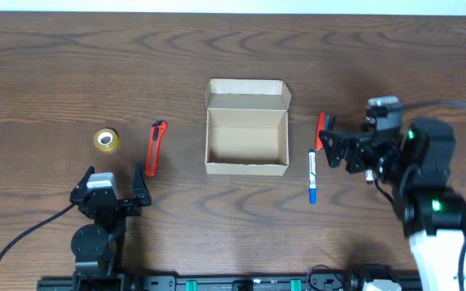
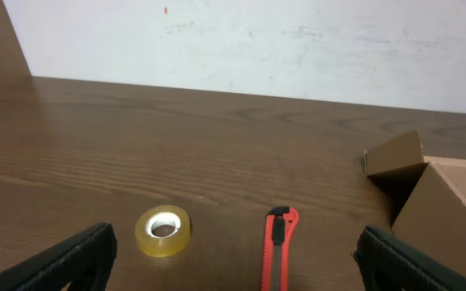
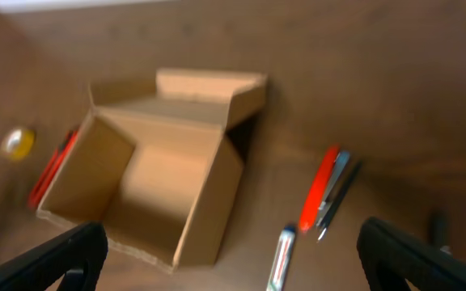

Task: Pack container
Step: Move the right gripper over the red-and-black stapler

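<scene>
The robot's right gripper needs to move next to the near half of the red stapler (image 1: pixel 319 137) (image 3: pixel 314 202) beside the container and close there.
The container (image 1: pixel 246 169) is a tan cardboard box standing open and empty at the table's middle, its lid flap folded back. My right gripper (image 1: pixel 331 147) hovers open just right of it, above a blue-capped marker (image 1: pixel 313 176) and a red-and-black stapler (image 1: pixel 321 128). The right wrist view shows the container (image 3: pixel 209 212), the marker (image 3: pixel 280 259) and the red-and-black stapler between my open right gripper's fingers (image 3: pixel 233 260). My left gripper (image 1: pixel 112 187) rests open at the near left. A tape roll (image 2: pixel 163 231) and a red utility knife (image 2: pixel 279 252) lie ahead of my left gripper (image 2: pixel 233 265).
The yellow tape roll (image 1: pixel 106 140) and the red utility knife (image 1: pixel 156 148) lie left of the container on the dark wooden table (image 1: pixel 55 73). A pale wall rises behind the table's far edge. A container corner (image 2: pixel 447 206) shows at the right of the left wrist view.
</scene>
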You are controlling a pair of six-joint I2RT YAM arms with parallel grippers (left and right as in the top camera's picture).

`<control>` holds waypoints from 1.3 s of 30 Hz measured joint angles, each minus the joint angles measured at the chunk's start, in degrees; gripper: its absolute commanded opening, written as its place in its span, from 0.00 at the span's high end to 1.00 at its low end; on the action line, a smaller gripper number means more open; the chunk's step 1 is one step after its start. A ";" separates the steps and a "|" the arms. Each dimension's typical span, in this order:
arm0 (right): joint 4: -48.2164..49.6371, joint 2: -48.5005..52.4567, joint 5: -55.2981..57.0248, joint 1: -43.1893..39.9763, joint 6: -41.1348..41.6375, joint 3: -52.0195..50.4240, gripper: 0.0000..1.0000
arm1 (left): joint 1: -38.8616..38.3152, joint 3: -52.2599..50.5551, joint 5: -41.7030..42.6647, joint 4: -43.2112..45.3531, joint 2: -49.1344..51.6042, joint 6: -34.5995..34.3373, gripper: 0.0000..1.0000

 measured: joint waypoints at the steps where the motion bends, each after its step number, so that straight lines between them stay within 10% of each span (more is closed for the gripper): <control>1: -0.92 1.66 -0.57 0.00 -0.17 0.52 0.01 | 0.00 0.00 0.00 0.00 0.00 0.00 0.05; 39: -24.68 50.97 20.74 4.24 11.78 37.70 0.06 | 0.00 0.00 0.00 0.00 0.00 0.00 0.05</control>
